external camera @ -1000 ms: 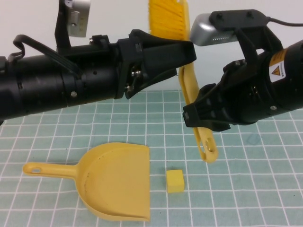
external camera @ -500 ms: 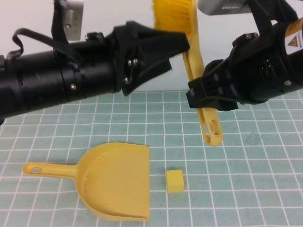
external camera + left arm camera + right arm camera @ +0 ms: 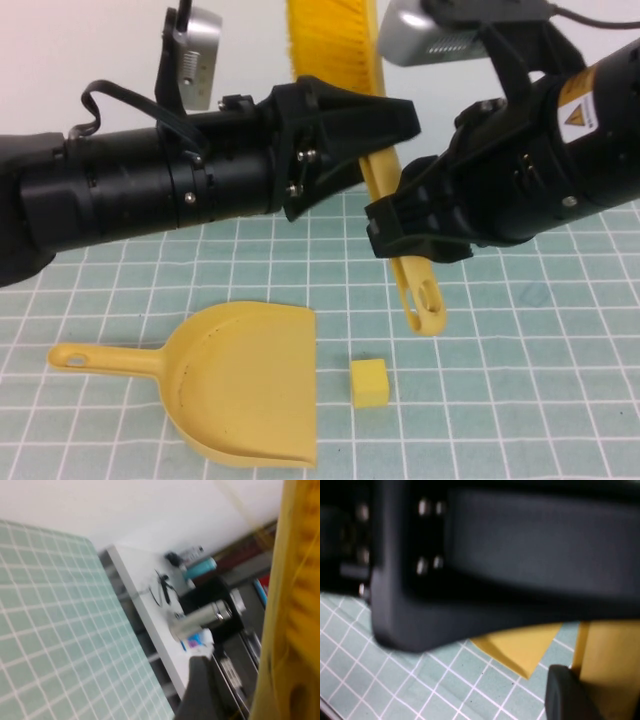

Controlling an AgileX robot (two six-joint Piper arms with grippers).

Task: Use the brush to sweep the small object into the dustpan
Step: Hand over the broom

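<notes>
The brush stands bristles up in the robot's right gripper, so the left gripper needs to hold the brush's neck while the right gripper takes the brush's handle [image 3: 384, 188] from the side.
The yellow brush [image 3: 335, 40] hangs in the air, bristles up, its looped handle end [image 3: 425, 312] pointing down at the mat. My right gripper [image 3: 418, 238] is shut on the handle, and its dark finger presses the yellow handle [image 3: 612, 670] in the right wrist view. My left gripper [image 3: 400, 115] is at the brush's neck, just below the bristles; the brush [image 3: 292, 605] fills one side of the left wrist view. The yellow dustpan [image 3: 250, 380] lies flat on the mat, its mouth facing the small yellow cube [image 3: 369, 383] just beside it. The dustpan's corner [image 3: 520, 647] also shows in the right wrist view.
A green gridded mat [image 3: 520, 400] covers the table. Both arms cross above its middle, over the dustpan and cube. Beyond the mat's edge the left wrist view shows a white shelf with bottles [image 3: 200, 615].
The brush and right gripper have risen and shifted left, with the bristles tilting further left. The left arm has reached further right. The dustpan and cube have not moved.
</notes>
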